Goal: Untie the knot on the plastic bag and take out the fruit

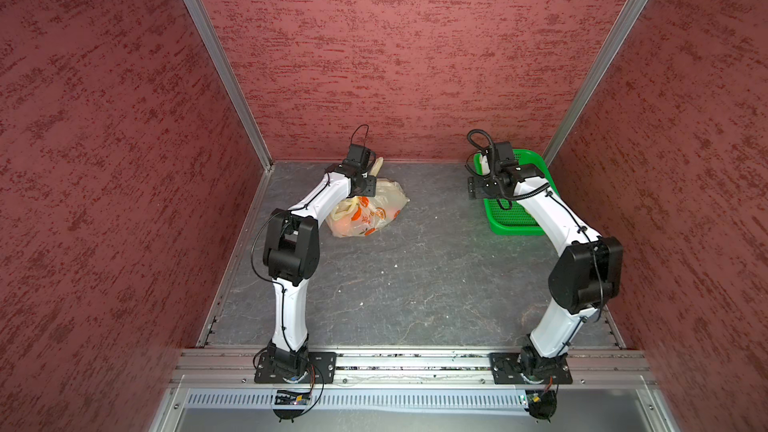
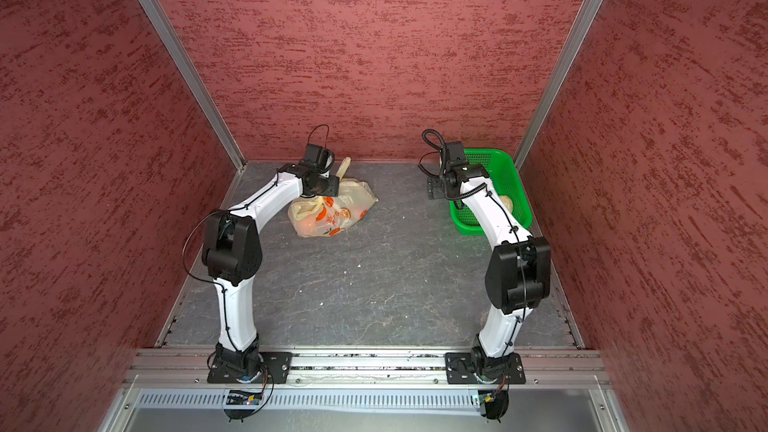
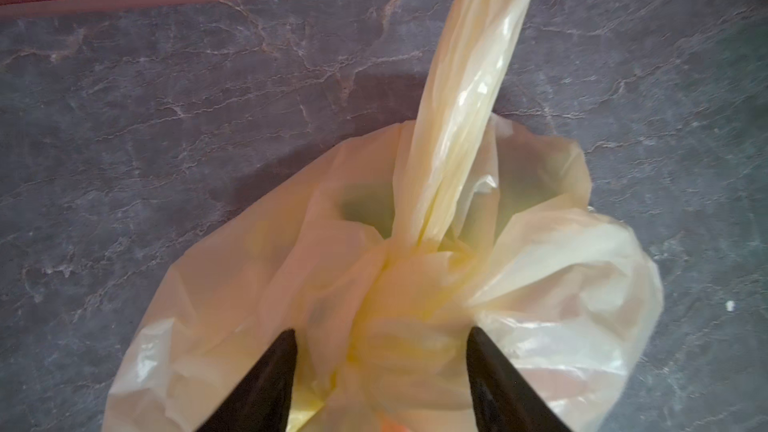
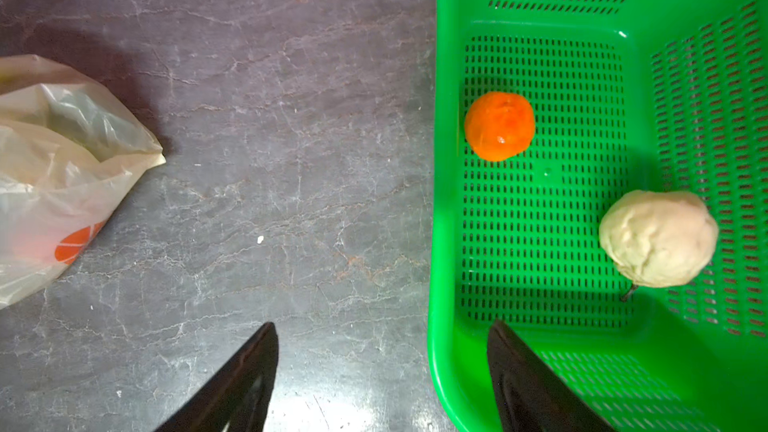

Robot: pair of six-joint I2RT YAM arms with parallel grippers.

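My left gripper needs to pull the plastic bag closer by the bunched plastic (image 3: 382,356), as the bag is far from my right gripper, before both grippers work on the knot.
The plastic bag (image 1: 374,209) (image 2: 340,211) lies at the back left of the table with orange fruit (image 1: 345,224) showing through it. In the left wrist view its knot (image 3: 415,268) is a bunched twist, and a cream handle strip (image 3: 465,97) sticks up from it. My left gripper (image 3: 380,332) is open right over the bag, its jaws either side of the bunched plastic just below the knot. My right gripper (image 4: 380,326) is open and empty, astride the rim of the green basket (image 4: 449,160). An orange (image 4: 498,126) and a cream bumpy fruit (image 4: 658,238) lie in the basket.
The green basket (image 1: 511,226) (image 2: 469,228) stands at the back right, close to the right wall, partly under the right arm. Red walls close the table on three sides. Bare grey table (image 1: 415,276) lies between bag and basket and toward the front.
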